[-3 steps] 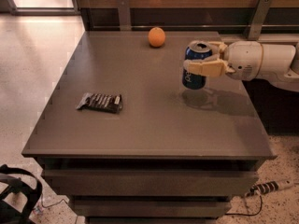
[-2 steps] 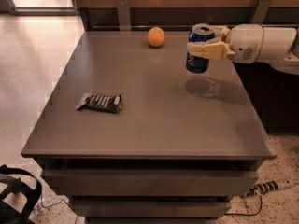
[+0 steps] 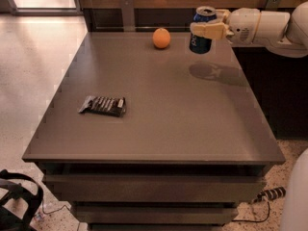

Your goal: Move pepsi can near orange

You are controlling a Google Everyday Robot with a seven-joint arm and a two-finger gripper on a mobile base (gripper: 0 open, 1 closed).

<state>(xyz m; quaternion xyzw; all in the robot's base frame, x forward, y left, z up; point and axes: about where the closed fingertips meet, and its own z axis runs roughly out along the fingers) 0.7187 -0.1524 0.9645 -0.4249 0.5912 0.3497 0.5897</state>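
Observation:
My gripper is going to let go of the pepsi can on the grey table [image 3: 186, 56] between the orange and the can's shadow.
The pepsi can [image 3: 201, 37], dark blue with a silver top, hangs upright in the air above the table's far right part. My gripper [image 3: 208, 27] reaches in from the right and is shut on the can, with a cream finger [image 3: 207, 31] across its upper side. The can's shadow lies on the table below it. The orange [image 3: 161, 38] sits on the table near the far edge, a short way to the left of the can.
A flat dark snack wrapper [image 3: 103, 105] lies on the left part of the grey table [image 3: 159, 129]. My white arm [image 3: 262, 27] spans the far right. A wooden wall and metal brackets stand behind the table. A black object [image 3: 17, 203] lies on the floor at bottom left.
My gripper has lifted the can off the table and carried it toward the far edge, closer to the orange. The orange and the wrapper have not moved.

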